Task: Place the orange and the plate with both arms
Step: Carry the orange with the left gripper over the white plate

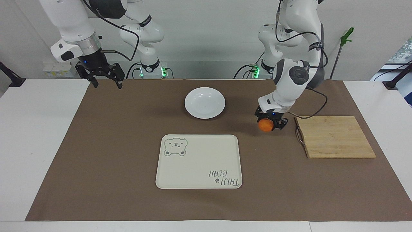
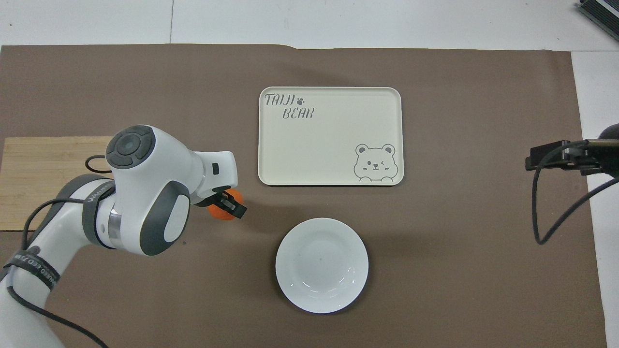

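Next, I let go of the orange, now held over the brown mat, with my left gripper on the white plate's half farther from the cream tray point(image 2: 318, 286).
My left gripper point(image 1: 269, 123) point(image 2: 227, 205) is shut on the orange point(image 1: 266, 125) point(image 2: 223, 208) and holds it in the air over the brown mat, between the wooden board and the white plate point(image 1: 204, 102) point(image 2: 321, 265). The plate lies empty on the mat near the robots. My right gripper point(image 1: 106, 77) point(image 2: 556, 158) hangs open and empty above the mat's corner at the right arm's end, where the arm waits.
A cream tray with a bear drawing point(image 1: 199, 161) point(image 2: 330, 136) lies farther from the robots than the plate. A wooden board with a wire handle point(image 1: 334, 136) point(image 2: 38, 179) lies at the left arm's end. A brown mat point(image 1: 112, 145) covers the table.
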Robot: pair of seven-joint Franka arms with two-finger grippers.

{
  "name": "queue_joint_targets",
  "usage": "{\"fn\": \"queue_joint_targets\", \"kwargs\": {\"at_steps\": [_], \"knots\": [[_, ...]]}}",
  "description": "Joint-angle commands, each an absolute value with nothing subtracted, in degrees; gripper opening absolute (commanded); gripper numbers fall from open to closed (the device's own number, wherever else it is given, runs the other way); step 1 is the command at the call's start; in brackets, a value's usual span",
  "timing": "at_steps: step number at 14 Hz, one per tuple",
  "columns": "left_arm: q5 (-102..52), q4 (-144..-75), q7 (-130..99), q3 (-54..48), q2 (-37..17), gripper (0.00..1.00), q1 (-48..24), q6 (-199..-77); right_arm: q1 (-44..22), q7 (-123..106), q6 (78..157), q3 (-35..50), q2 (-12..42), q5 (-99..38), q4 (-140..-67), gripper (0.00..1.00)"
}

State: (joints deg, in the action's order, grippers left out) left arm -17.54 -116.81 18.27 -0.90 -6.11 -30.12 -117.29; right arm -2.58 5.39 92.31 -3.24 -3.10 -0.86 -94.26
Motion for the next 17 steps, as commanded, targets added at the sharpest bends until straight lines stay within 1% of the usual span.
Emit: {"fn": "queue_joint_targets", "kwargs": {"at_steps": [1,4,7,10,12,14,17], "knots": [[-20.2,-118.5,13.1,0.2,-3.6,0.0,-35.8,-117.2,-2.0,6.5,91.9,-2.8,-3.2,-0.8,-94.1,1.0],[-21.2,-119.4,5.0,0.2,-4.1,0.0,-42.7,-120.8,-2.0,6.5,91.9,-2.7,-3.2,-0.8,-94.1,1.0],[-23.5,-120.4,-1.2,0.3,-4.7,0.0,-47.4,-125.6,-2.0,6.5,91.9,-2.7,-3.2,-0.8,-94.1,1.0],[-23.5,-121.1,-1.8,0.3,-6.6,0.0,-50.2,-126.4,-2.0,6.4,91.7,-2.8,-3.2,-0.8,-94.1,1.0],[-23.5,-121.2,-1.6,0.3,-7.6,0.0,-50.4,-127.3,-1.4,6.5,90.4,-3.0,-3.3,-0.8,-94.1,1.0],[-23.5,-121.1,-1.6,0.3,-8.4,0.0,-50.4,-130.2,-1.3,6.3,90.5,-2.8,-3.3,-0.8,-94.0,1.0],[-23.5,-120.9,-1.4,0.3,-9.1,0.0,-50.4,-131.2,-1.7,6.2,91.0,-2.6,-3.4,-0.8,-94.3,1.0]]}}
